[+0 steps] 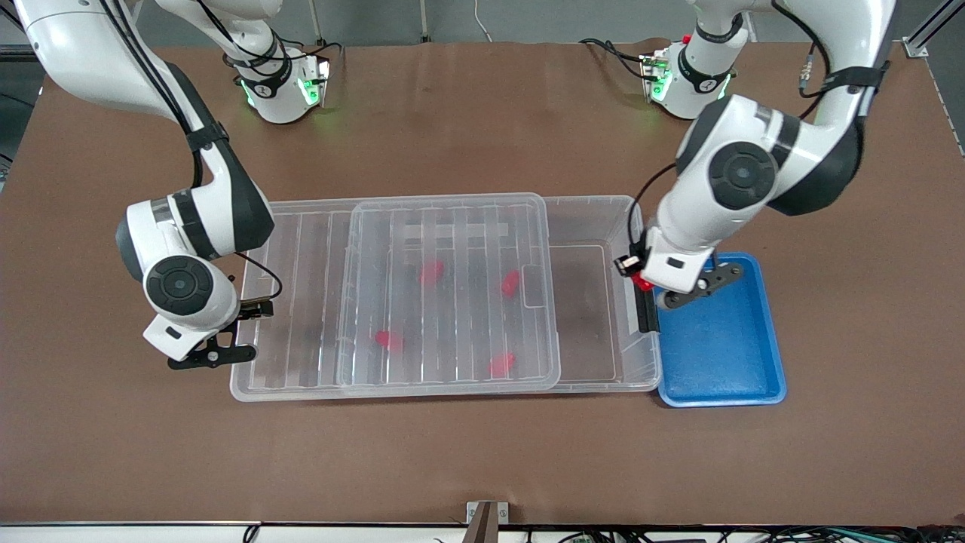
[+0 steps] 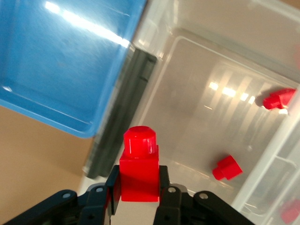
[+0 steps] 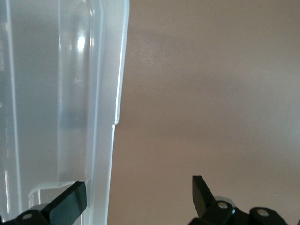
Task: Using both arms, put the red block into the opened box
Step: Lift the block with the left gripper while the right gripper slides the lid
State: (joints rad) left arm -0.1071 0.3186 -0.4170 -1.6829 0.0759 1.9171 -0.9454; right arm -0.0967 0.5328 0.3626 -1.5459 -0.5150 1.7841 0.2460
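Observation:
The red block will go down from my left gripper onto the box's bare bottom near the black clip (image 1: 579,304) (image 2: 175,115).
My left gripper (image 1: 639,277) (image 2: 138,185) is shut on a red block (image 1: 643,284) (image 2: 139,166), stepped end pointing away from the fingers. It hangs over the clear box's (image 1: 595,202) short end with the black clip (image 1: 646,309) (image 2: 124,112), beside the uncovered strip of the box (image 2: 197,108). The ribbed lid (image 1: 452,226) lies slid toward the right arm's end. Several more red blocks lie inside, all (image 1: 431,273) under the lid. My right gripper (image 1: 240,332) (image 3: 136,194) is open, its fingers straddling the box's rim (image 3: 105,93) at the right arm's end.
A blue tray (image 1: 720,339) (image 2: 61,61) sits against the box's clip end, toward the left arm's end of the table. Brown table surface (image 1: 482,467) surrounds the box.

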